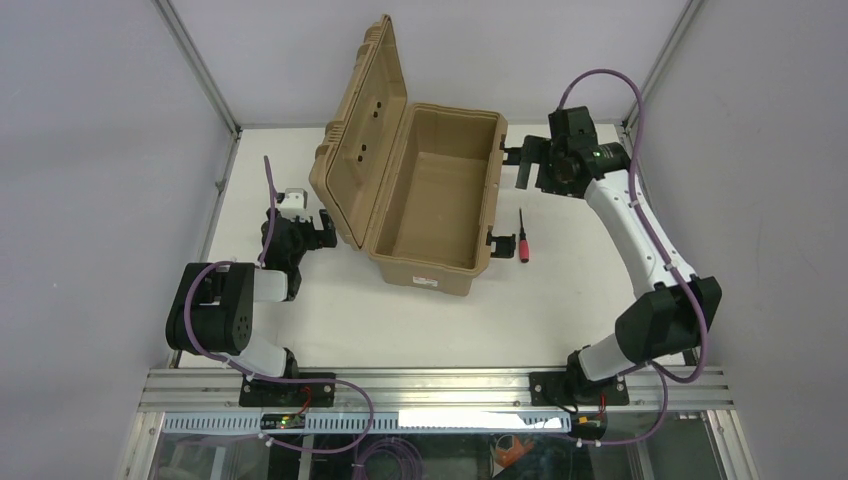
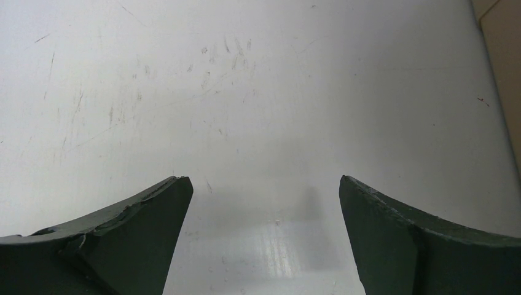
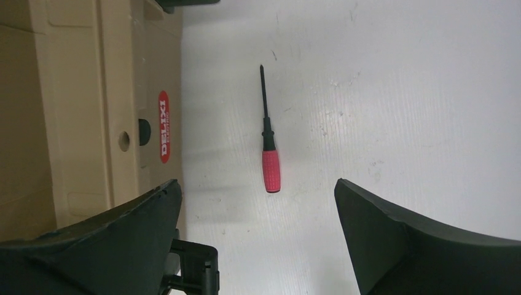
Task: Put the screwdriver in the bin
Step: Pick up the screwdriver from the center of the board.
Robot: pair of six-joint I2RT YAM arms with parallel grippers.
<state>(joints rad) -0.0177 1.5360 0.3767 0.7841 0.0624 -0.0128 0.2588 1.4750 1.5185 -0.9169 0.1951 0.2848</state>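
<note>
My right gripper should move to the screwdriver next and close on the red handle's end (image 1: 524, 245) (image 3: 270, 160) beside the black collar.
The screwdriver (image 1: 523, 238), with a red handle and a thin black shaft, lies on the white table just right of the bin (image 1: 430, 200). The bin is a tan case standing open, with its ribbed lid (image 1: 365, 120) tilted up to the left and its inside bare. My right gripper (image 1: 515, 165) is open and empty above the table, beyond the screwdriver, near the bin's far right corner. In the right wrist view the screwdriver (image 3: 269, 160) lies just ahead of the open gripper (image 3: 257, 184), with the bin wall (image 3: 80, 110) at left. My left gripper (image 1: 325, 230) is open and empty, beside the lid.
Black latches (image 1: 500, 243) stick out from the bin's right side, one close to the screwdriver; another latch (image 3: 193, 264) shows by my right gripper's left finger. The left wrist view shows bare scratched table (image 2: 246, 92) and a bin edge (image 2: 501, 37). Frame posts and walls ring the table.
</note>
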